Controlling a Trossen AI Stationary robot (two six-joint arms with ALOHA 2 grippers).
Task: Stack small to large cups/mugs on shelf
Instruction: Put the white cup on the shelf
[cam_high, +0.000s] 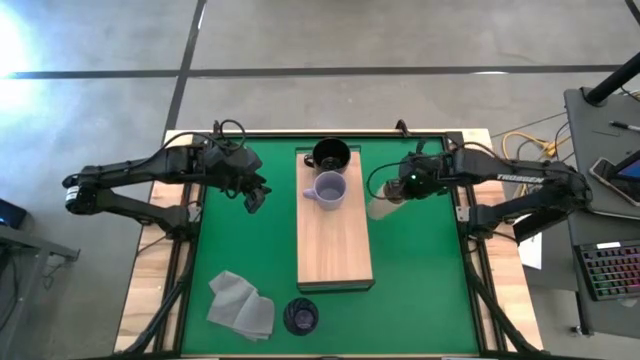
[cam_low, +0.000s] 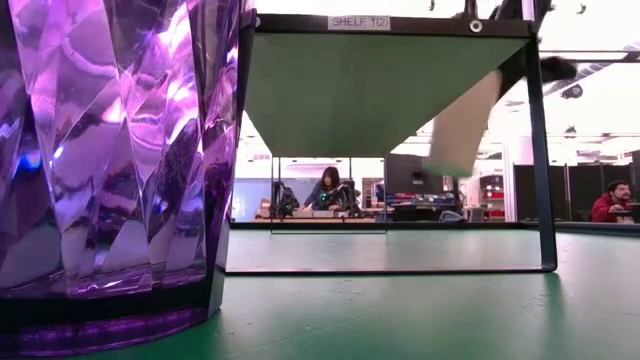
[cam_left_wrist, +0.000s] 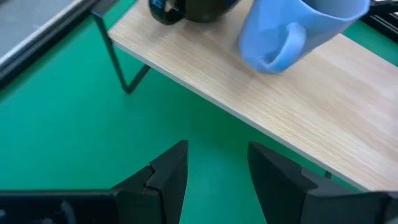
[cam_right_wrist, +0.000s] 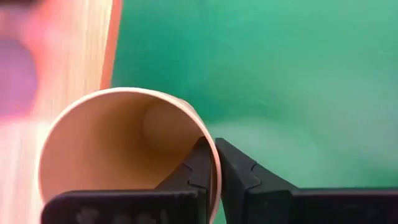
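My right gripper is going to set the beige cup down on the bare board (cam_high: 333, 213) just in front of the lavender mug.
The wooden shelf (cam_high: 335, 240) stands on thin legs on the green mat. On its far end sit the black mug (cam_high: 331, 155) and the lavender mug (cam_high: 328, 190); both show in the left wrist view, the lavender mug (cam_left_wrist: 292, 31) and the black mug (cam_left_wrist: 186, 7). My right gripper (cam_high: 398, 190) is shut on the beige cup (cam_high: 383, 206) just off the shelf's right edge. My left gripper (cam_high: 255, 198) hovers open over the mat left of the shelf (cam_left_wrist: 298, 118). The purple tumbler (cam_high: 300, 316) stands on the mat near the near edge and looms in the low view (cam_low: 110, 150). My right gripper pinches the beige cup's wall at the rim (cam_right_wrist: 208, 144), with one finger (cam_right_wrist: 196, 169) inside the cup and the other outside. The cup (cam_low: 460, 125) is lifted clear of the mat and hangs tilted beside the shelf's right edge.
A folded grey cloth (cam_high: 240, 305) lies on the mat at the near left. The shelf's thin dark legs (cam_low: 540, 160) stand on the mat. Bare board (cam_high: 335, 255) shows nearward of the lavender mug. People sit in the room beyond the table.
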